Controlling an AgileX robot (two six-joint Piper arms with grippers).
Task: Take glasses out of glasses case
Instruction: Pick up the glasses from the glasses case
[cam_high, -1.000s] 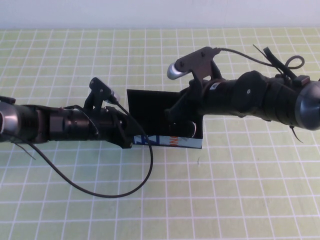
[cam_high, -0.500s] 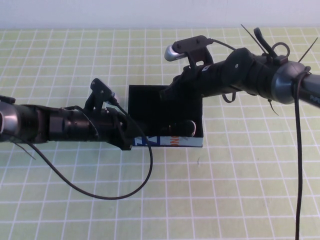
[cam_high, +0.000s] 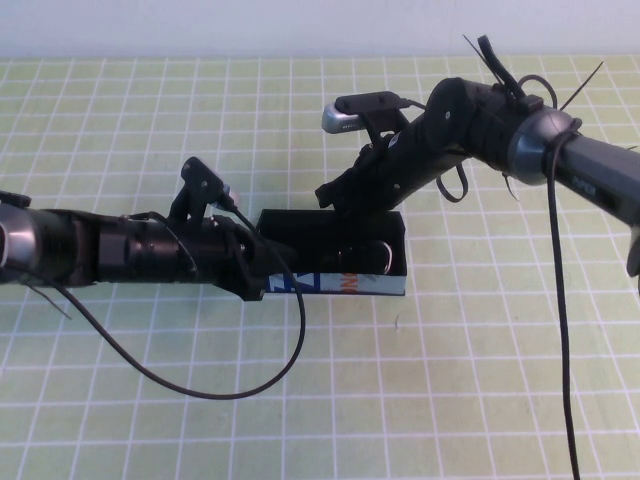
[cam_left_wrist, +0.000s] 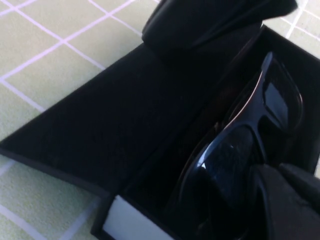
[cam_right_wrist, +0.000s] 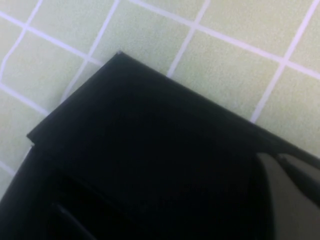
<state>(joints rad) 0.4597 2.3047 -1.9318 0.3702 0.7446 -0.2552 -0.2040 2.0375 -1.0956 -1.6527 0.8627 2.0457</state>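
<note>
Next, I should move my right gripper off the black lid, folded back on the green mat (cam_high: 332, 206) just behind the open glasses case, and open it over the glasses.
The glasses case (cam_high: 345, 285) lies open at the table's middle, printed panel facing the front. The dark glasses (cam_high: 362, 257) lie inside it and show clearly in the left wrist view (cam_left_wrist: 240, 150). My left gripper (cam_high: 258, 283) is at the case's front left corner, shut on its wall, with its fingers (cam_left_wrist: 292, 205) beside the glasses. My right gripper (cam_high: 335, 196) is behind the case, shut on the far edge of the black lid (cam_high: 300, 225). The lid (cam_right_wrist: 150, 150) is folded back on the mat and fills the right wrist view.
The table is a green mat with a white grid (cam_high: 450, 380). A black cable (cam_high: 290, 350) loops from the left arm over the mat in front of the case. The right arm's cable (cam_high: 553, 300) hangs down on the right.
My right gripper has moved from over the case interior to the lid's far edge. The lid is now folded back, down on the mat behind the case. The left arm has not moved.
</note>
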